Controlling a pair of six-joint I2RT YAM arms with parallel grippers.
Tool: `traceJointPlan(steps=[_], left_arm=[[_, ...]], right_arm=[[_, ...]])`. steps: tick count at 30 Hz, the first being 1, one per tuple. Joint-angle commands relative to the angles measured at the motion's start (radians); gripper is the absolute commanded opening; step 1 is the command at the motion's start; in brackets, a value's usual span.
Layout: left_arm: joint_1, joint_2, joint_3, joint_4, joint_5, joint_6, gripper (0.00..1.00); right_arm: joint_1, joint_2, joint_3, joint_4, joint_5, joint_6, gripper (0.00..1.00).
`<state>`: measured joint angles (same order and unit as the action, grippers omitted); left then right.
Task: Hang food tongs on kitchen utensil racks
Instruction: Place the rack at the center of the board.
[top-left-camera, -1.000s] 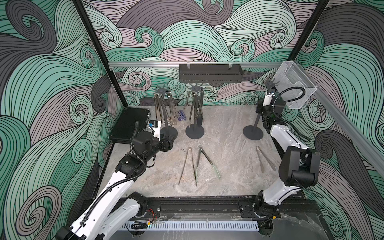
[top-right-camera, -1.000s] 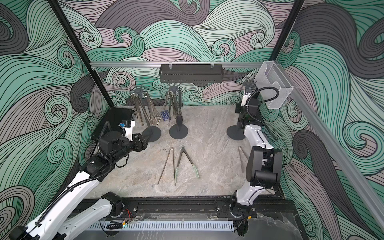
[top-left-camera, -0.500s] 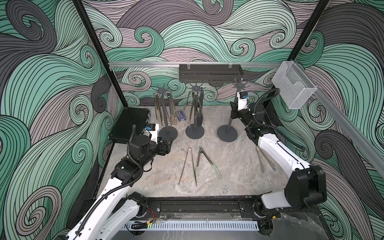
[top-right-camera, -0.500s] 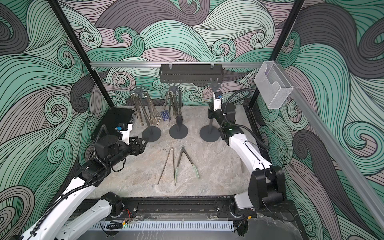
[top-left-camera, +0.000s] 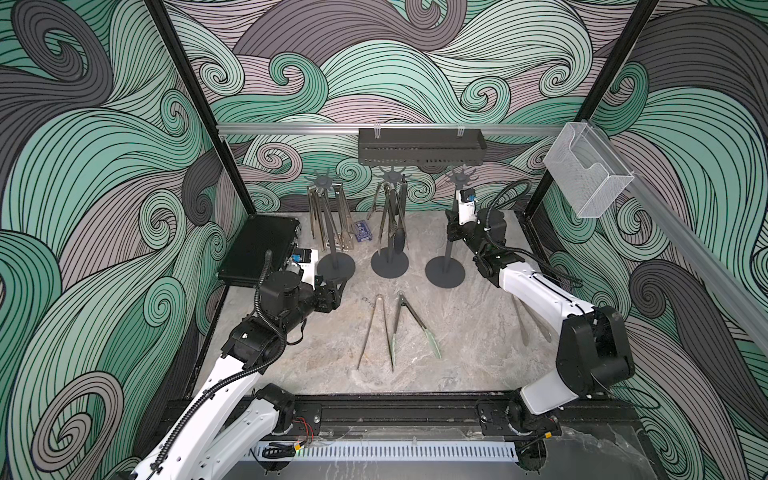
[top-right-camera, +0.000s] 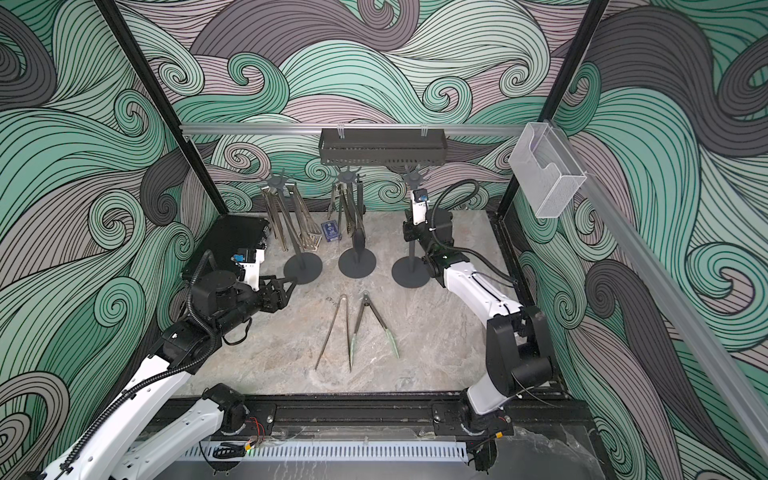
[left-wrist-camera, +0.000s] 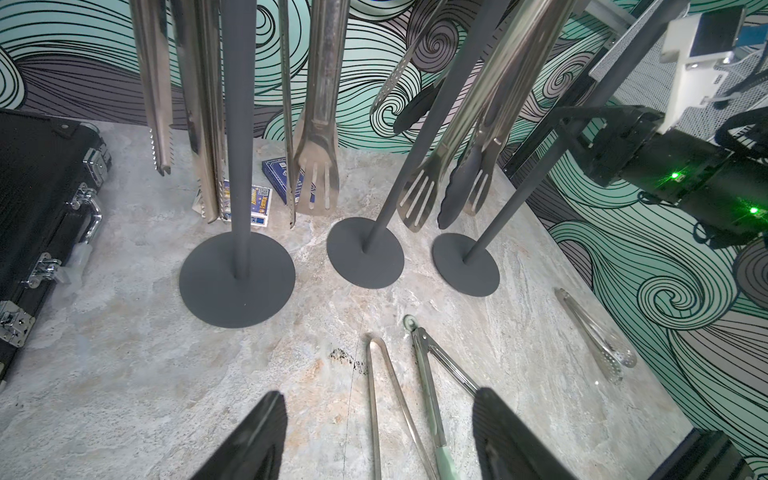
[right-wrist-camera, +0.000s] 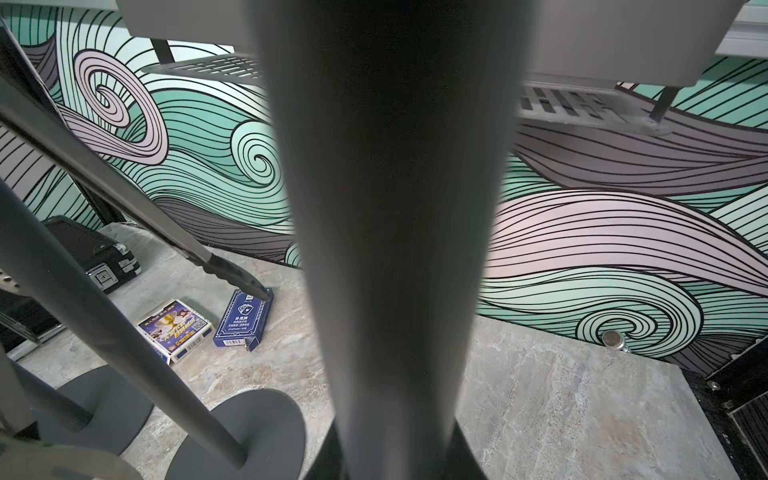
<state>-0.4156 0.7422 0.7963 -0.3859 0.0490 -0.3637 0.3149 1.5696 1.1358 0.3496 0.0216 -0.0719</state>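
Observation:
The empty rack's pole, now in the row at the back, will be let go by my right gripper with its base on the table slightly nearer the middle rack (top-left-camera: 436, 272).
Three kitchen utensil racks stand in a row at the back. The left rack (top-left-camera: 336, 266) and the middle rack (top-left-camera: 389, 264) carry hanging food tongs (top-left-camera: 328, 220). My right gripper (top-left-camera: 451, 232) is shut on the pole of the right rack (top-left-camera: 444, 270), which fills the right wrist view (right-wrist-camera: 390, 208). Plain steel tongs (top-left-camera: 376, 328) and green-tipped tongs (top-left-camera: 409, 322) lie mid-table, and another steel pair (top-left-camera: 532, 320) lies beside the right arm. My left gripper (top-left-camera: 338, 291) is open and empty, just short of the plain tongs (left-wrist-camera: 376, 399) and the green-tipped pair (left-wrist-camera: 428, 386).
A black case (top-left-camera: 259, 253) lies at the back left. Two card boxes (top-left-camera: 363, 230) sit behind the racks. A dark perforated shelf (top-left-camera: 419, 145) hangs on the back rail, and a clear mesh basket (top-left-camera: 586, 174) on the right rail.
My right arm has slid the right rack from the far right corner leftward to stand beside the middle rack. My left arm has drawn back slightly from the left rack's base.

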Motion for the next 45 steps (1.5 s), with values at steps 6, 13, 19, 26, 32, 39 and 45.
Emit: traceJointPlan(steps=[6, 13, 19, 26, 32, 39, 45], left_arm=[[0.006, 0.003, -0.005, -0.027, 0.012, -0.002, 0.7], [0.006, 0.003, -0.008, -0.031, 0.018, 0.0, 0.7], [0.006, 0.011, -0.007, -0.034, 0.021, 0.001, 0.7], [0.005, 0.009, -0.009, -0.035, 0.022, 0.002, 0.7], [0.005, 0.012, -0.012, -0.033, 0.023, 0.002, 0.7], [0.006, 0.027, -0.006, -0.041, 0.036, -0.001, 0.7], [0.005, 0.05, -0.002, -0.061, 0.076, 0.008, 0.7]], right_arm=[[0.006, -0.04, -0.034, 0.186, 0.028, 0.019, 0.0], [0.007, -0.039, -0.082, 0.23, 0.033, 0.061, 0.0], [0.01, -0.039, -0.087, 0.257, 0.028, 0.099, 0.0], [0.028, -0.04, -0.063, 0.254, 0.014, 0.112, 0.0], [0.041, -0.037, -0.079, 0.248, 0.022, 0.103, 0.0], [0.046, -0.05, -0.112, 0.234, 0.058, 0.082, 0.17], [0.046, -0.083, -0.126, 0.221, 0.09, 0.065, 0.54]])
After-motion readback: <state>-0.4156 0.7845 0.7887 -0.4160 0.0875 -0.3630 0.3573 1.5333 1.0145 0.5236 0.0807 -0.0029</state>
